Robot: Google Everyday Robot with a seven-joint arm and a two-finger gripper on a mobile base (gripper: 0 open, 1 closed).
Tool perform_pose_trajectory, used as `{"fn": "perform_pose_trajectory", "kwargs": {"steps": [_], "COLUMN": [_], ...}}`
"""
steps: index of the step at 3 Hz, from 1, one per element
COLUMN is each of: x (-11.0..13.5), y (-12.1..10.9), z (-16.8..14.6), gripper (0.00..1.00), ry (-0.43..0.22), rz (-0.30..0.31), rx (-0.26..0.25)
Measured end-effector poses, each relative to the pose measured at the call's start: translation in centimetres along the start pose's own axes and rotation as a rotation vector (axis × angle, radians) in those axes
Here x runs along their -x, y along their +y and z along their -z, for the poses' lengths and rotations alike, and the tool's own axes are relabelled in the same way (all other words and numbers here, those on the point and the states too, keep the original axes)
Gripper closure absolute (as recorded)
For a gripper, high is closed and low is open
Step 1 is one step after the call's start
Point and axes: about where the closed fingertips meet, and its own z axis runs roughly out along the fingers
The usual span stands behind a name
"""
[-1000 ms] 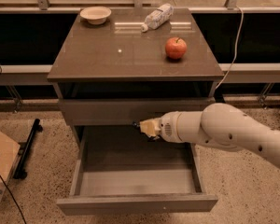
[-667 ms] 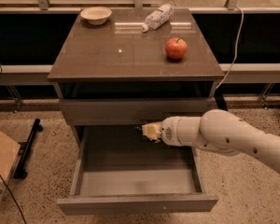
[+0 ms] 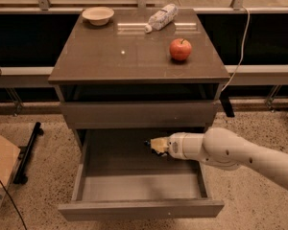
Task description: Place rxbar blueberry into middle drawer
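The rxbar blueberry, now still held well above the drawer's bottom, will be lowered and then released near the centre of the middle drawer's grey bottom [image 3: 132,173].
The middle drawer [image 3: 134,186] is pulled wide open below the cabinet top, showing its pale grey floor and tall side walls. My gripper [image 3: 152,144] reaches in from the right on a white arm and hangs well above the drawer floor. A small dark end of the rxbar blueberry [image 3: 147,142] sticks out at the fingertips, with the gripper shut on it. The rest of the bar is hidden by the gripper.
A closed flat grey front panel [image 3: 137,114] sits just above the gripper. On the cabinet top are a red apple [image 3: 180,49], a clear plastic bottle [image 3: 161,17] and a pale bowl [image 3: 98,15]. A cardboard box [image 3: 0,171] and a black stand [image 3: 28,152] are on the floor at left.
My gripper has moved down from in front of the closed panel toward the open drawer, and slightly right. Nothing else has moved.
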Motion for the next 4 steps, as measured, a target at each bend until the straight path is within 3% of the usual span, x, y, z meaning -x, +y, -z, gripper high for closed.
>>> {"fn": "perform_pose_trajectory", "kwargs": {"steps": [2,4], "x": [-1.0,-6.1], "y": [-0.2,-1.1], "z": [-1.3,-6.8], "gripper": [1.00,1.00], "ry": [0.021,0.111], "rz": [0.000,-0.087], "rx": [0.016,0.089]}}
